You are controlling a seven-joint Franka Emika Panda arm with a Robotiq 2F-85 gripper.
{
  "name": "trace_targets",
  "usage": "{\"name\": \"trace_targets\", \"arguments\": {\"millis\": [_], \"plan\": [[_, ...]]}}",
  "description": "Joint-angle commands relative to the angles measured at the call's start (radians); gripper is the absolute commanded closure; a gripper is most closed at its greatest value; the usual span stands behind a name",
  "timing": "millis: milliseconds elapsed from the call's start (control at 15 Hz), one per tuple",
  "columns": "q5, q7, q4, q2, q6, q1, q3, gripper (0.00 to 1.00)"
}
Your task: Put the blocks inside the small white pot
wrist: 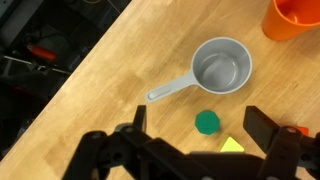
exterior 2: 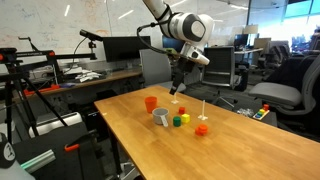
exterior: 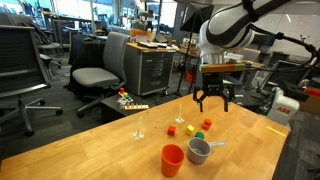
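Next, I should move my gripper down to the green block (exterior: 199,135) (wrist: 207,122) next to the small grey pot and close it there.
The small grey pot (wrist: 221,67) stands on the wooden table with its handle pointing away from the orange-red cup; it also shows in both exterior views (exterior: 199,151) (exterior 2: 162,117). The blocks lie beside it: green (wrist: 207,122) (exterior: 197,136), yellow (wrist: 232,145) (exterior: 207,124), orange (exterior: 190,130) and red (exterior: 171,128). My gripper (wrist: 200,124) is open and empty. It hangs well above the table over the blocks (exterior: 214,98) (exterior 2: 177,92). In the wrist view the green block lies between the fingers and the yellow one is partly hidden by the gripper body.
An orange-red plastic cup (exterior: 172,159) (wrist: 297,17) stands close to the pot. Two thin whitish stemmed objects (exterior: 139,125) (exterior: 181,112) stand on the table near the blocks. The table edge (wrist: 70,90) runs close to the pot's handle. Office chairs (exterior: 95,70) stand beyond the table.
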Motion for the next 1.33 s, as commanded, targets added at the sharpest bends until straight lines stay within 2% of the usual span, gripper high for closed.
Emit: {"name": "trace_targets", "arguments": {"millis": [0,733,1267], "plan": [[0.033,-0.023,0.012,0.012,0.003,0.011,-0.023,0.00],[0.056,0.028,0.209,0.283,-0.036,0.011,-0.063,0.00],[0.059,0.034,0.304,0.360,0.003,0.018,-0.063,0.00]]}}
